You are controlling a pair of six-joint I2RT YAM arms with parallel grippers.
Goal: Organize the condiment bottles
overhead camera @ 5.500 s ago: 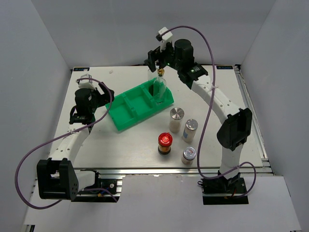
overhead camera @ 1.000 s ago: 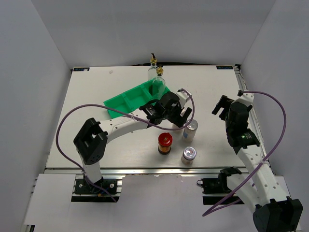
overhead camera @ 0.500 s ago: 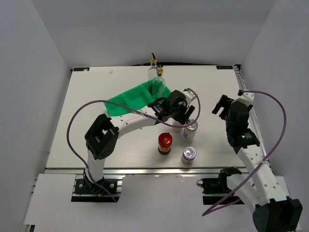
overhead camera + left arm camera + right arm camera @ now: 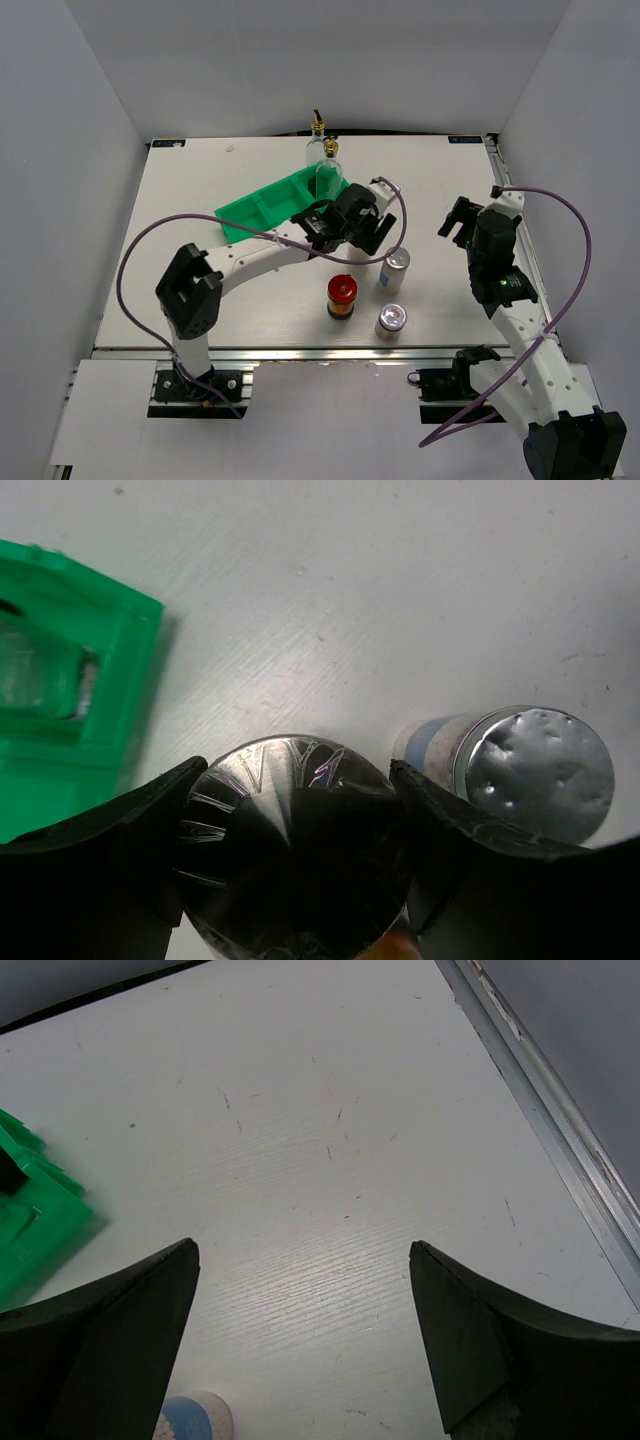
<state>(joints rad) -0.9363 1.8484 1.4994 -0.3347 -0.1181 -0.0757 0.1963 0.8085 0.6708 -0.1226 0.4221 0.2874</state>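
Next, my left gripper releases the silver-lidded shaker jar in the middle of the green tray (image 4: 283,206), next to the cruet.
My left gripper (image 4: 362,236) is shut on a silver-lidded shaker jar (image 4: 290,820), its fingers on both sides of the lid; the arm hides this jar in the top view. A second silver shaker (image 4: 397,264) stands just right of it and also shows in the left wrist view (image 4: 535,770). The red-lidded jar (image 4: 342,295) and a third silver shaker (image 4: 390,320) stand nearer the front. Both cruets (image 4: 328,176) stand in the green tray (image 4: 262,206). My right gripper (image 4: 458,220) is open and empty over bare table (image 4: 305,1330).
The tray's right end (image 4: 70,720) is just left of the held jar. The table's right metal rail (image 4: 560,1150) runs beside the right gripper. A blue-labelled jar top (image 4: 195,1418) shows at the bottom of the right wrist view.
The left arm reached across to the silver jar, closed on it, and is still there beside the tray. The right arm left the cruet in the tray and drew back right.
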